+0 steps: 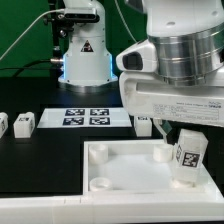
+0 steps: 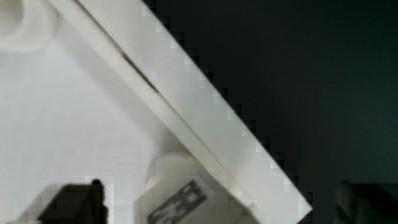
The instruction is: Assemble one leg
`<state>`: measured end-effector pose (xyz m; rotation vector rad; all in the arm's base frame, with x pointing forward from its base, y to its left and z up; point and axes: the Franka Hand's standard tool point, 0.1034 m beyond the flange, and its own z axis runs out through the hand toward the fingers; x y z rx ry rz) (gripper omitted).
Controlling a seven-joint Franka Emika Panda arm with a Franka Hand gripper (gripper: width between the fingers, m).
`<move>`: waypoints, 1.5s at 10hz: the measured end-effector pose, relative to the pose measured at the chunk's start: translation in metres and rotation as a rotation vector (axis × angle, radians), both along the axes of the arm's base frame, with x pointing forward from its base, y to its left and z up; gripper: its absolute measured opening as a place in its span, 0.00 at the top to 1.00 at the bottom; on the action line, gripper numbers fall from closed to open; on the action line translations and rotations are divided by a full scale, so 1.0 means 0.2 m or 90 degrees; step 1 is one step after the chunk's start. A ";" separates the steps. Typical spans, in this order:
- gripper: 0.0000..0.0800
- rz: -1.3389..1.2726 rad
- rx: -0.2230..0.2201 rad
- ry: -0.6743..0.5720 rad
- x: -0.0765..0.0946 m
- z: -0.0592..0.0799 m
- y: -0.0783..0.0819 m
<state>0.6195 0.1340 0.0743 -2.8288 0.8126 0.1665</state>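
The leg leans crooked at the panel's corner, so I should close my gripper around the leg's tagged body (image 1: 191, 157) and bring it upright before I screw it in.
A leg (image 1: 187, 160), a small white block with a black-and-white tag, stands slightly tilted at the large white panel's (image 1: 125, 165) right end. My gripper (image 1: 180, 141) hangs just above it, open. In the wrist view the leg (image 2: 178, 196) lies between the two dark fingers (image 2: 71, 203), with a gap on each side, beside the panel's raised rim (image 2: 199, 125). Another leg (image 1: 143, 124) stands behind the panel. Two more legs (image 1: 24, 122) stand at the exterior view's left.
The marker board (image 1: 85, 118) lies on the black table behind the panel. A white robot base (image 1: 84, 50) with cables stands at the back. The arm's large body fills the exterior view's upper right.
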 end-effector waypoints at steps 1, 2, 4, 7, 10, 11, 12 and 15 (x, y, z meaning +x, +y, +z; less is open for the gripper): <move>0.19 0.079 0.004 -0.017 0.00 0.00 0.00; 0.19 0.217 -0.014 -0.064 0.02 -0.01 -0.02; 0.19 0.402 -0.018 -0.108 0.03 -0.02 -0.08; 0.45 0.372 -0.018 -0.102 0.03 -0.02 -0.07; 0.64 0.133 -0.024 -0.058 0.03 -0.03 -0.08; 0.64 0.074 -0.026 -0.046 0.03 -0.03 -0.09; 0.64 0.035 -0.027 -0.038 0.03 -0.03 -0.09; 0.64 -0.256 -0.025 0.017 0.04 -0.04 -0.08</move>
